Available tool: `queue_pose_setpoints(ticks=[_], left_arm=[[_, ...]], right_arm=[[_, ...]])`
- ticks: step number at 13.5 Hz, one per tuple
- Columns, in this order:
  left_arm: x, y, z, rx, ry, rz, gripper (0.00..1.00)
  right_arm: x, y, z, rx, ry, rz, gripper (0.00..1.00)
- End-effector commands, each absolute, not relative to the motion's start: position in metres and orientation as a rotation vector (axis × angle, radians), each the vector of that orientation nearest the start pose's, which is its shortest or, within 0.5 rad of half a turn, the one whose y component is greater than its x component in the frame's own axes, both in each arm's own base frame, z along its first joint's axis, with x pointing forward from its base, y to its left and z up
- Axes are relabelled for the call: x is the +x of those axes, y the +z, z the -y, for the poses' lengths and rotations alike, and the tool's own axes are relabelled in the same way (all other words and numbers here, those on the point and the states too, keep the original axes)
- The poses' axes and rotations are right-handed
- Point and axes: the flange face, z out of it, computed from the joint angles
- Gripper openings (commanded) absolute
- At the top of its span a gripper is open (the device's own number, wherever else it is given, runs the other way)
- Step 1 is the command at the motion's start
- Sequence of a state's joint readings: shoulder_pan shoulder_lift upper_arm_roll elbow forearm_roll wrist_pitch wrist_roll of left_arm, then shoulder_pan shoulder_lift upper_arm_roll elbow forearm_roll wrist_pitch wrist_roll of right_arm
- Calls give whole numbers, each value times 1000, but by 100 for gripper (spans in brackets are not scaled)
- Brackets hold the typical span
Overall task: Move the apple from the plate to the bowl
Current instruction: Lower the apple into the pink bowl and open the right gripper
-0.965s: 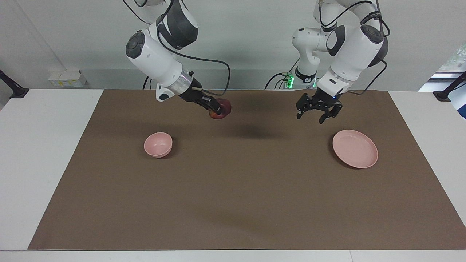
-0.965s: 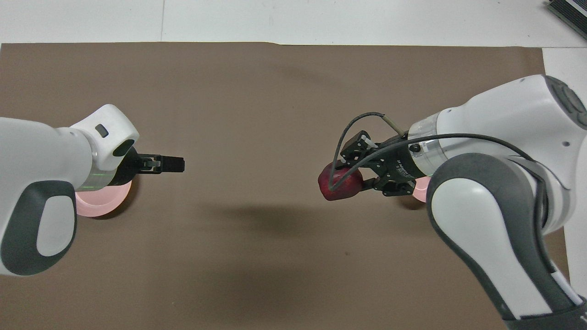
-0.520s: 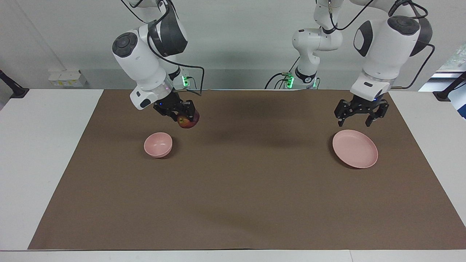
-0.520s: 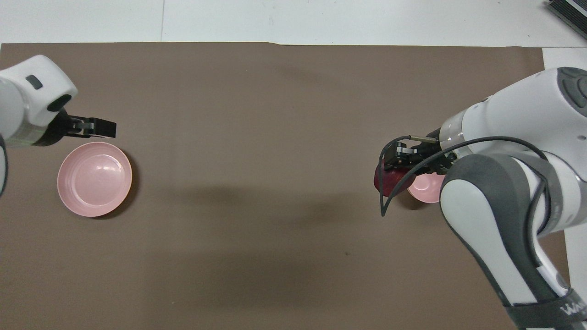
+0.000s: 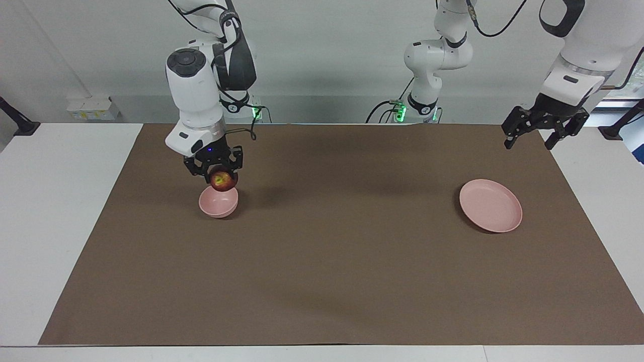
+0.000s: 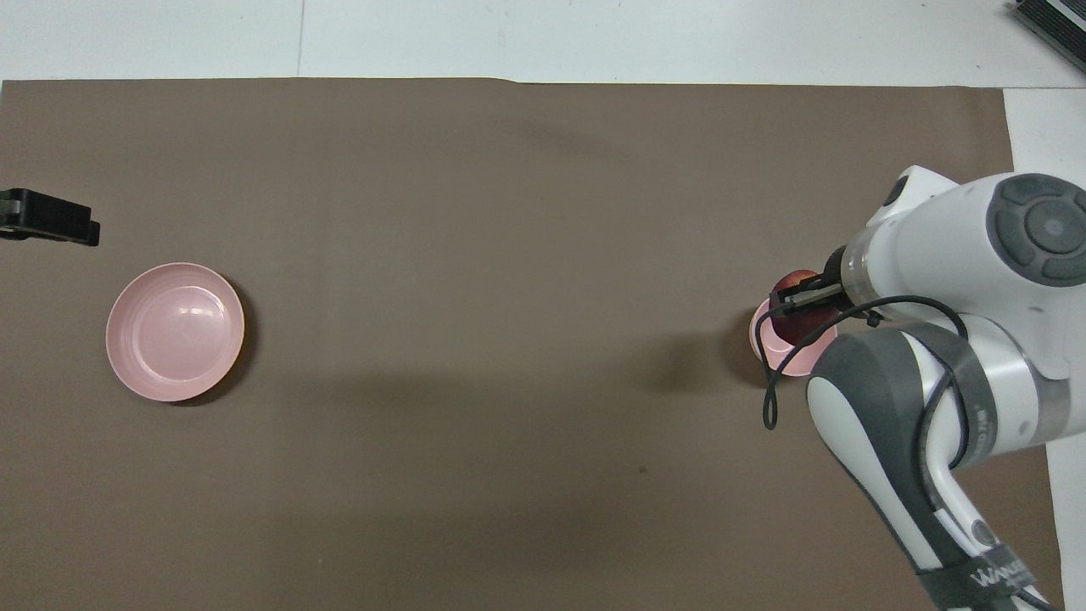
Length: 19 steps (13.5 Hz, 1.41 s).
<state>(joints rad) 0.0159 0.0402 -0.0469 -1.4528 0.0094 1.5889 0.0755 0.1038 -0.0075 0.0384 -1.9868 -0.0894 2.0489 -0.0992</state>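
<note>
I need to release the apple with my right gripper in the small deep pink bowl [image 6: 784, 334], against its side facing the plate.
My right gripper [image 5: 217, 172] is shut on the dark red apple [image 5: 224, 181] and holds it just above the small deep pink bowl [image 5: 218, 203], without touching it. In the overhead view the apple [image 6: 806, 322] lies over the bowl [image 6: 776, 358], and the right arm hides much of both. The flat pink plate [image 5: 490, 205] lies empty toward the left arm's end of the table and also shows in the overhead view [image 6: 175, 331]. My left gripper [image 5: 527, 145] is open and empty, raised over the mat's edge, off the plate.
A brown mat [image 5: 342, 261] covers most of the white table [image 5: 55, 211]. A white socket box [image 5: 93, 108] sits by the wall past the right arm's end.
My right gripper carried the apple toward the right arm's end and down, to just over the bowl. My left gripper drew back and up, away from the plate.
</note>
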Motion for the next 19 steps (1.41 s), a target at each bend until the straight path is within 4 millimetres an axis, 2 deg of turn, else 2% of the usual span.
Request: queue_pose_setpoints(ticks=[1, 5, 9, 10, 11, 12, 15, 17, 19], left_arm=[[552, 667, 12, -3139, -119, -177, 100], [539, 663, 23, -3138, -27, -215, 100], [533, 663, 20, -3140, 31, -199, 100], [530, 661, 22, -3139, 67, -206, 100], [526, 663, 22, -3139, 94, -206, 100], [525, 666, 19, -3139, 82, -199, 100], [526, 667, 17, -3140, 65, -194, 100], [526, 668, 16, -3140, 60, -189, 100], [528, 668, 15, -3142, 55, -199, 100]], right_arm=[[538, 451, -46, -3198, -165, 523, 4], [530, 406, -45, -3185, -217, 533, 4], [524, 350, -47, -3164, -264, 544, 5], [524, 345, -46, -3164, -247, 538, 29], [526, 346, -50, -3165, -240, 529, 99], [527, 350, -48, -3168, -243, 516, 100], [551, 396, -45, -3181, -165, 446, 100], [565, 422, -29, -3193, -148, 392, 100], [573, 441, -11, -3174, -125, 219, 100]])
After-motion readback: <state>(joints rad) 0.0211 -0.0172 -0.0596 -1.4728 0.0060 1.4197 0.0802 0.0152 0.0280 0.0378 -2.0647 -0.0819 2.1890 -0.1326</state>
